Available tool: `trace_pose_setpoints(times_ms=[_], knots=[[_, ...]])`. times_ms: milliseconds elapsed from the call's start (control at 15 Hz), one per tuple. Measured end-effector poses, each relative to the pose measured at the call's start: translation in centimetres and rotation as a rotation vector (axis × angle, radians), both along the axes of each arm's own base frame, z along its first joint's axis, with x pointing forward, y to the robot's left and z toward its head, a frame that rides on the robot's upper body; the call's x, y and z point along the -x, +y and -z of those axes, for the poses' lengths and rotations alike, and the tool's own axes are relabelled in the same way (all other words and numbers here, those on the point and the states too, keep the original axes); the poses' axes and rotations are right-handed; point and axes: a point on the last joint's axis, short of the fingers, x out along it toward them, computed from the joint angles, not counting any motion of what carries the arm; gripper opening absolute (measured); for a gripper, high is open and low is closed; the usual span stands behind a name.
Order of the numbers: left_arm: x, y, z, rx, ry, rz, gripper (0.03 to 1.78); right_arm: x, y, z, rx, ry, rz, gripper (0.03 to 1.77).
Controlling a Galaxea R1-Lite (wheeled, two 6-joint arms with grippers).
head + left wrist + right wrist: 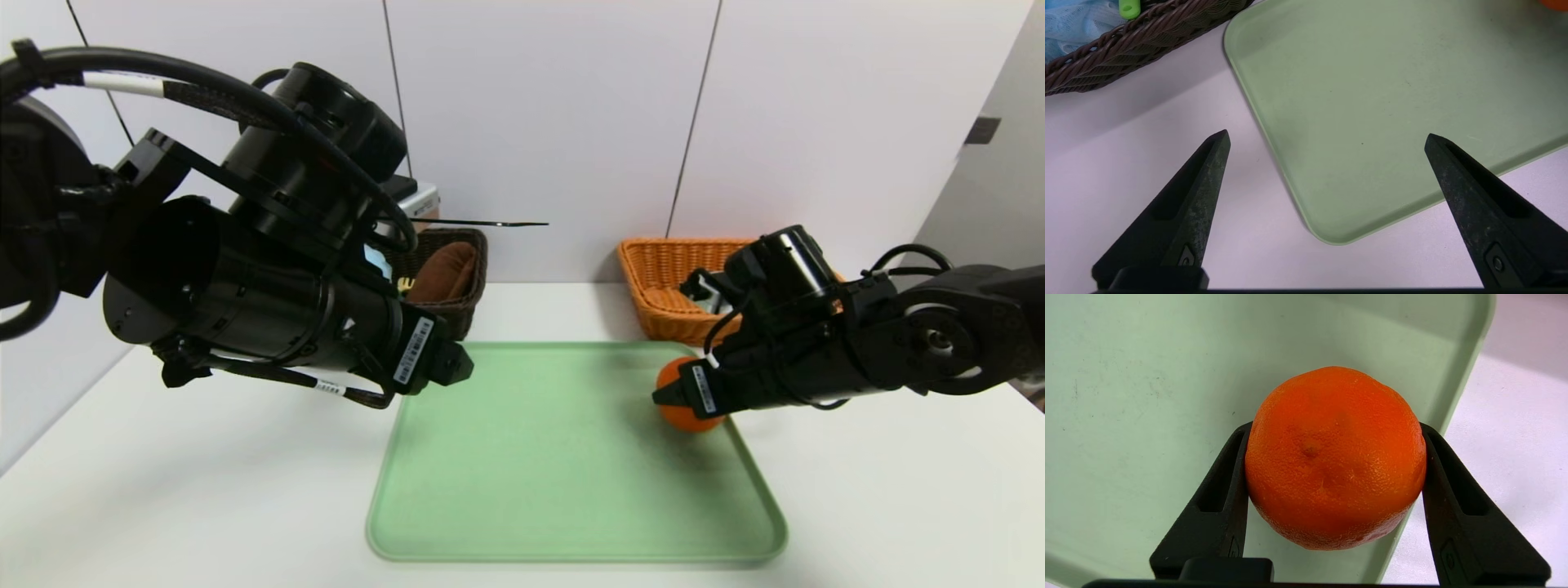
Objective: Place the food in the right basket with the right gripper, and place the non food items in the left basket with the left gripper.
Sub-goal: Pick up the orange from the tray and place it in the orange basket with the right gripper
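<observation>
Next, my right gripper releases the orange inside the orange-tan basket point(710, 286), in the half closer to the dark brown basket.
A round orange point(1335, 457) is in the air above the right edge of the green tray point(555, 457), and my right gripper point(1335, 428) is shut on it, one finger pressed against each side. The head view shows that gripper point(665, 398) low over the tray, with the orange point(694, 420) partly behind it. The orange-tan right basket point(661, 278) stands behind that arm. My left gripper point(1327, 134) hangs open and empty above the tray's left side point(457, 363). The dark brown left basket point(465, 306) holds a brown towel point(445, 273), a light-blue puff point(1069, 24) and a green spoon handle point(1129, 8).
The tray point(1372, 81) lies in the middle of a white table point(204, 490), both baskets behind it against a white wall. My right arm hides part of the right basket's inside. My left arm fills the upper left of the head view.
</observation>
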Motion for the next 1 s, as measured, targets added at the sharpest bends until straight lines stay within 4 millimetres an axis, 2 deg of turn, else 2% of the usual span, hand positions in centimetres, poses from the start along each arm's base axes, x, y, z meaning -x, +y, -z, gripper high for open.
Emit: trace_pose_setpoints(times_ms=[267,667,800,1000], knots=[[0.0,0.0,0.0,0.0,-0.001,0.0,1.69,0.0,0.0,-3.3,-0.052,-0.131,-0.001,1.16],[0.1,0.1,-0.1,0.002,-0.003,-0.001,1.69,-0.2,-1.3,-10.1,-0.109,-0.387,0.0,1.15],[0.3,0.2,-0.3,0.005,-0.007,-0.001,1.69,-1.2,-2.2,-11.1,-0.097,-0.429,0.026,1.15],[0.4,0.4,-0.5,0.003,-0.02,-0.013,1.69,-3.4,-3.1,-10.9,-0.08,-0.437,0.068,1.15]])
